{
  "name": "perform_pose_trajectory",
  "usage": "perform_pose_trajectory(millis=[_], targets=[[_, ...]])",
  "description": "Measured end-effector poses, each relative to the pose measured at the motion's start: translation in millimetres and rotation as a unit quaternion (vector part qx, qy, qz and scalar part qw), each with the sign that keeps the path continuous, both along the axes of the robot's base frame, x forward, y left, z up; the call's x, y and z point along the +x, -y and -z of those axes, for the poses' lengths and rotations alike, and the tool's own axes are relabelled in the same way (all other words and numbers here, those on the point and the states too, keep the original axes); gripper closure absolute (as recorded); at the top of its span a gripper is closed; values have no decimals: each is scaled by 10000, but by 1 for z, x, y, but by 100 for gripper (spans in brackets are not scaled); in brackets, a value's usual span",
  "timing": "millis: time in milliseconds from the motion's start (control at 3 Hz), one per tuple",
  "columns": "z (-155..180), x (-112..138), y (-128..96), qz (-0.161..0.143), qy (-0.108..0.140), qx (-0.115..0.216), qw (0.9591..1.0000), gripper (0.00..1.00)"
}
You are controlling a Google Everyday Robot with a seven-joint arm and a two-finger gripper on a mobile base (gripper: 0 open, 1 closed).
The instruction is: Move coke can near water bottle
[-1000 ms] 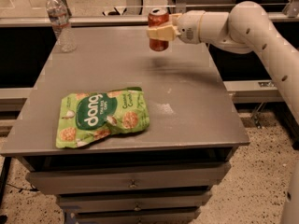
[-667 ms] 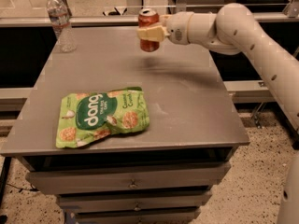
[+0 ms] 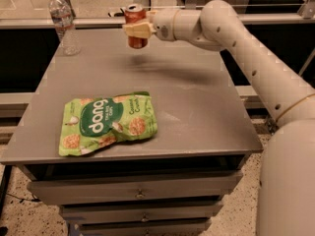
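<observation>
Next, my gripper releases the coke can on the bare grey table (image 3: 93,51) next to the water bottle, toward my arm.
My gripper (image 3: 136,30) is shut on the coke can (image 3: 135,18), a red-orange can with a silver top, and holds it upright above the far middle of the grey table (image 3: 206,112). The water bottle (image 3: 64,24), clear with a white cap and a pale label band, stands at the table's far left corner. The can is to the right of the bottle, with a gap of bare table between them. My white arm (image 3: 231,38) reaches in from the right.
A green "dang" snack bag (image 3: 106,122) lies flat on the table's front left. Drawers (image 3: 138,193) sit below the table's front edge. A rail and a glass partition run behind the table.
My gripper has carried the coke can leftward along the far side of the table, closer to the water bottle. The bottle and snack bag have not moved.
</observation>
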State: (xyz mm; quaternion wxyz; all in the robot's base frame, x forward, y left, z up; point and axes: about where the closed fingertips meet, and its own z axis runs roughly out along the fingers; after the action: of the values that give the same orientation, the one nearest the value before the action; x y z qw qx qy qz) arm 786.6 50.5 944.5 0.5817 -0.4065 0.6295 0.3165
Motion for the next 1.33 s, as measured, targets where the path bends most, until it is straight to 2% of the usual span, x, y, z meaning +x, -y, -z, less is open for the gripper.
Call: perform_pose_trajectory(millis=[333, 667, 1333], targets=[[-6, 21, -35, -221, 102, 54, 9997, 100], [-9, 28, -72, -478, 121, 58, 9988, 100], [8, 14, -117, -718, -12, -227, 9972, 100]])
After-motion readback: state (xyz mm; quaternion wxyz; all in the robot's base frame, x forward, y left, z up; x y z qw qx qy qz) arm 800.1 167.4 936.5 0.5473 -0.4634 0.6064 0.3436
